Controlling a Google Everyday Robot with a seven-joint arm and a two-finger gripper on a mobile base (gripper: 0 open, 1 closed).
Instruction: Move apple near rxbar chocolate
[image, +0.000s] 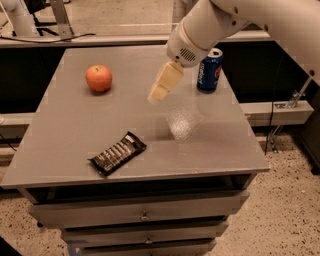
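Next, I close my gripper on the middle of the orange-red apple (100, 79), because the apple needs to go near the rxbar chocolate.
The orange-red apple (98, 78) sits on the grey table top (75, 125) at the back left. The rxbar chocolate (118, 153), a flat black wrapped bar, lies near the front edge, left of the middle. My gripper (163, 86), pale and pointing down to the left, hangs above the middle of the table. It is to the right of the apple, well apart from it, and behind the bar. It holds nothing that I can see.
A blue soda can (209, 70) stands upright at the back right, just right of the gripper. The table has drawers (144, 214) below its front edge. A low ledge and cables run behind the table.
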